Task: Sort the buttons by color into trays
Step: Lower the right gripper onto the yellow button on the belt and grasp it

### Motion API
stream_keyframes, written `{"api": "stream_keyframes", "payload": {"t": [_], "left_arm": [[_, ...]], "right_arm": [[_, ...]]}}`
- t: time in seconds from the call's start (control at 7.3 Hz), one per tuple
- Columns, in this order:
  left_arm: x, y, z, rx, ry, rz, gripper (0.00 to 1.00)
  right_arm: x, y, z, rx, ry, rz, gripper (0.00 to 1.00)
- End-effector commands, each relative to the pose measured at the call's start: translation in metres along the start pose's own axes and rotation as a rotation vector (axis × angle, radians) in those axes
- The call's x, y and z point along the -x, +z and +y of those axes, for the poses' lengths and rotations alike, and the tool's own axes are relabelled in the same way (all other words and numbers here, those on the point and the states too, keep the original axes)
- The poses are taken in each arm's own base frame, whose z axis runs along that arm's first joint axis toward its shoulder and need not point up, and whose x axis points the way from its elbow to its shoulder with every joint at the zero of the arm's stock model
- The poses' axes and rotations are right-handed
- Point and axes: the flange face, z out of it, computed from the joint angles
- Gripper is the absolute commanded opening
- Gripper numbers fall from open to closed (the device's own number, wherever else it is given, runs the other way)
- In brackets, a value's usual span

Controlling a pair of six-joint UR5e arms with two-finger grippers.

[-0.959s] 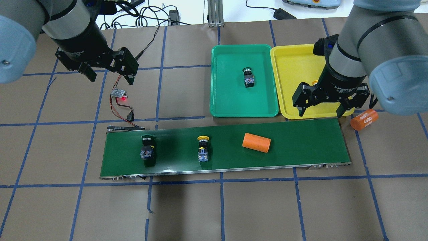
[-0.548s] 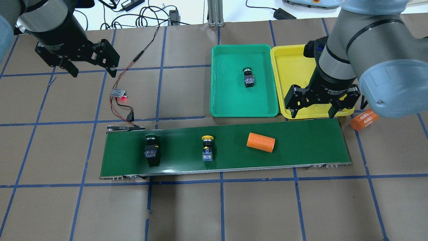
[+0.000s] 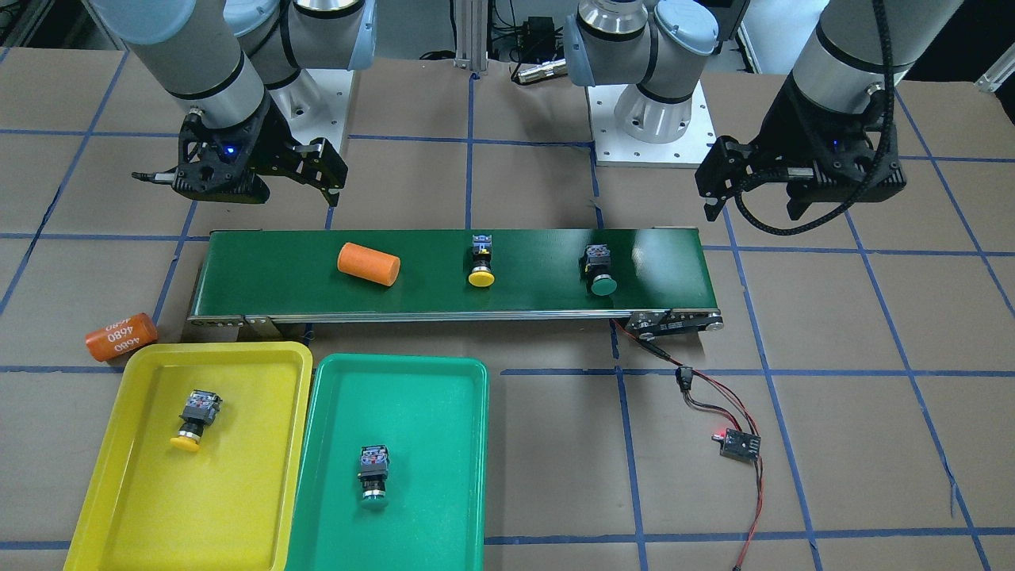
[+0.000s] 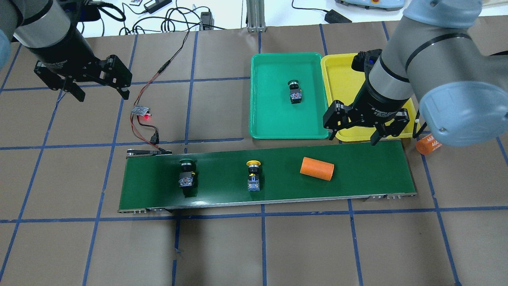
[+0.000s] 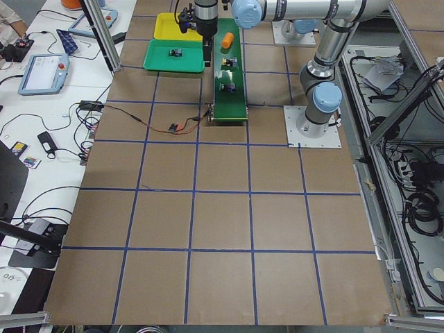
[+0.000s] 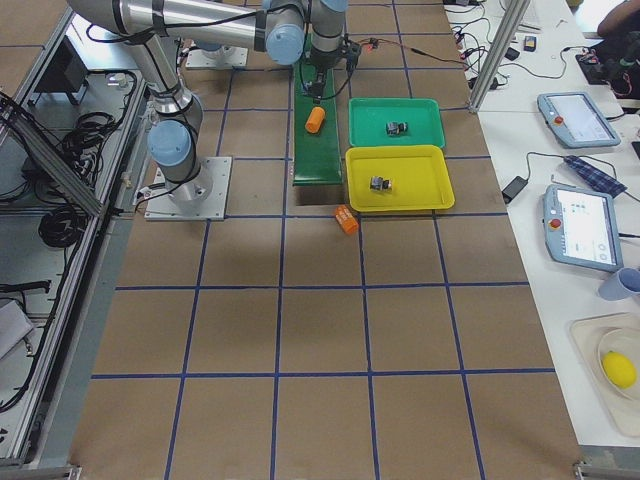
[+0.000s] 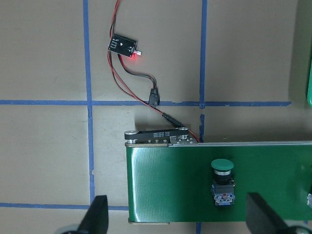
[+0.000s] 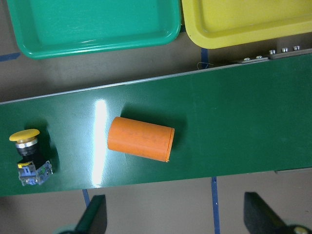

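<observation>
The yellow button on the belt is next for my right gripper, which should go there and close on the button's black middle (image 3: 481, 261) (image 8: 32, 154), just behind its yellow cap.
On the dark-green belt a green button (image 4: 187, 174) lies at the left and a yellow button (image 4: 253, 174) in the middle. Another green button (image 4: 294, 91) lies in the green tray (image 4: 270, 119). A yellow button (image 3: 193, 420) lies in the yellow tray (image 3: 254, 444); the right arm hides it in the overhead view. My right gripper (image 4: 352, 139) hangs open and empty high above the belt, near the orange cylinder. My left gripper (image 4: 102, 96) is open and empty over bare table, far left of the trays.
An orange cylinder (image 4: 316, 169) lies on the conveyor belt (image 4: 365, 171) right of the yellow button. A second orange cylinder marked 4680 (image 3: 121, 336) lies off the belt's end beside the yellow tray. A small sensor board (image 4: 141, 110) with a red light and wires sits beyond the belt's left end.
Both belt buttons and the orange cylinder have travelled right along the belt. My right gripper moved left and nearer the belt. My left gripper drew away to the far left.
</observation>
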Motion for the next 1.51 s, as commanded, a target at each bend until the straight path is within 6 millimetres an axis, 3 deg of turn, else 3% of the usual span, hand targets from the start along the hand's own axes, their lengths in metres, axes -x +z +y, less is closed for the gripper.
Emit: {"api": "stream_keyframes", "payload": {"t": [0.0, 0.27, 0.55, 0.68, 0.82, 1.37], "left_arm": [[-0.022, 0.001, 0.015, 0.008, 0.042, -0.011, 1.00], [-0.024, -0.002, 0.004, -0.003, 0.042, -0.032, 1.00], [-0.024, -0.026, 0.001, -0.050, 0.042, -0.026, 1.00], [-0.023, -0.046, -0.004, -0.096, 0.050, -0.036, 1.00], [-0.023, -0.053, -0.007, -0.100, 0.041, -0.031, 1.00], [-0.037, -0.038, -0.004, -0.043, 0.043, 0.093, 1.00]], "right_arm": [[0.009, 0.020, 0.001, -0.009, 0.001, -0.007, 1.00], [0.052, 0.044, -0.003, -0.028, 0.021, -0.042, 1.00], [0.090, 0.073, -0.008, -0.064, 0.084, -0.040, 1.00], [0.098, 0.083, -0.008, -0.059, 0.074, -0.038, 1.00], [0.106, 0.092, -0.004, -0.043, 0.088, -0.029, 1.00], [0.129, 0.136, 0.004, 0.001, 0.072, 0.076, 1.00]]}}
